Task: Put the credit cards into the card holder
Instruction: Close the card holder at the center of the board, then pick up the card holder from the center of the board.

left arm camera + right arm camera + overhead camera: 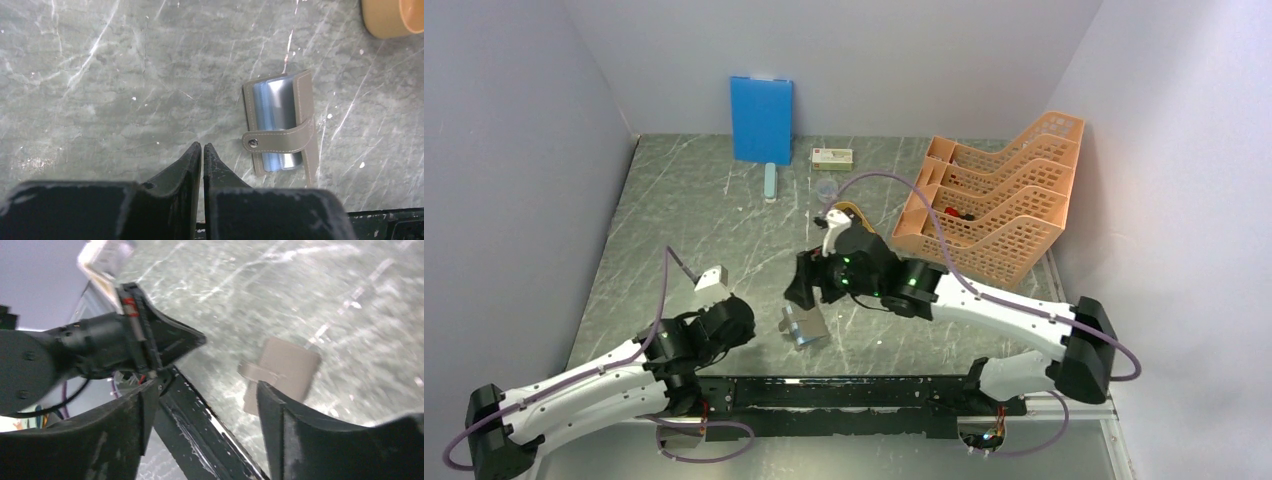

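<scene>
The card holder is lying flat with its strap over its open side, so my left gripper should hold the strap's side steady while my right gripper pinches the card holder's spine point(308, 112).
The card holder point(305, 107) lies flat, partly open, on the marble table, a taupe-grey wallet with its strap across bluish shiny inner faces. It also shows in the top view point(805, 328) and the right wrist view point(287, 367). My left gripper point(202, 146) is shut with nothing between its fingers, a little to the left of the holder point(742, 325). My right gripper point(205, 390) is open and empty, hovering just above and behind the holder point(798, 293). The credit cards are hidden; none lies loose in view.
An orange mesh file rack point(994, 195) stands at the back right. A blue board point(761, 120) leans on the back wall, with a pale blue strip point(770, 183) and a small white-and-green box point(833, 157) near it. The black base rail point(844, 395) runs along the near edge.
</scene>
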Controlling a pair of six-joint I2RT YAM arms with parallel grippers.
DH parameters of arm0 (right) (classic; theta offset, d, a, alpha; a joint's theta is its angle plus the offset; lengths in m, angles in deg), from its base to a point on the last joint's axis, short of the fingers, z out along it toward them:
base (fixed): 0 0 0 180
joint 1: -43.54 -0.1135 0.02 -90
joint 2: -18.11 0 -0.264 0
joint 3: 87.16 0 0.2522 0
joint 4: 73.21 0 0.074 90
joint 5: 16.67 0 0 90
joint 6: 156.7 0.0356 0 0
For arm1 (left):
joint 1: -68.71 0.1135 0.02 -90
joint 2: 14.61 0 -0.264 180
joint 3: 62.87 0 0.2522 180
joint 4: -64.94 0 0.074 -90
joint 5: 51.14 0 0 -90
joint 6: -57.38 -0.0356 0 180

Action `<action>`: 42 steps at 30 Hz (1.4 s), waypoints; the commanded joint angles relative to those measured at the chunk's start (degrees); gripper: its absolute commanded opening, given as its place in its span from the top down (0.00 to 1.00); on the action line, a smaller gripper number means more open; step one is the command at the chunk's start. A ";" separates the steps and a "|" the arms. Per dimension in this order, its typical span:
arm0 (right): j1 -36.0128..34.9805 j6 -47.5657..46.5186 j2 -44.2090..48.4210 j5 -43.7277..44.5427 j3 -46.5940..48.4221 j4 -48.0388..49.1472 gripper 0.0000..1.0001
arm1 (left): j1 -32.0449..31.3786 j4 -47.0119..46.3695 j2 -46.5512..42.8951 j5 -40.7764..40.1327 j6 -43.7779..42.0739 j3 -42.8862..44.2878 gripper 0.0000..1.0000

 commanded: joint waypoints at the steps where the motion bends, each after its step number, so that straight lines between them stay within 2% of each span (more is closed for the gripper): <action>1: 1.56 -1.63 1.82 6.27 -7.70 -2.38 0.42 | 0.23 2.91 -1.44 -2.99 0.82 3.09 0.87; 2: 1.53 -1.58 0.86 6.08 -8.46 -1.96 0.51 | 0.25 2.67 -1.56 -3.04 0.64 3.45 0.87; 4: 1.48 -1.30 -0.99 5.06 -10.29 0.96 0.62 | 0.22 1.71 -1.40 -2.90 -0.12 4.20 0.86; 11: 1.30 -0.78 -10.05 -0.18 -11.28 10.01 0.70 | 0.25 -7.00 1.80 1.47 -5.35 6.41 0.79; 20: 0.68 0.17 -18.56 -1.52 -11.55 13.12 0.71 | 0.25 -19.65 8.95 8.31 -9.10 6.10 0.74; 25: 0.09 0.21 -21.49 -0.73 -11.47 12.54 0.69 | 0.33 -24.82 15.06 8.64 -9.38 5.39 0.73; 32: -0.04 2.02 -20.26 -1.94 -12.96 13.46 0.63 | 0.96 -27.53 22.82 6.45 -8.22 3.89 0.73; 38: -0.17 2.84 -18.75 -3.03 -14.40 14.98 0.60 | 3.40 -32.56 27.68 7.88 -7.37 0.94 0.75; 42: -0.25 3.73 -15.61 -2.81 -15.37 14.37 0.56 | 3.98 -31.75 31.56 7.33 -6.93 1.17 0.78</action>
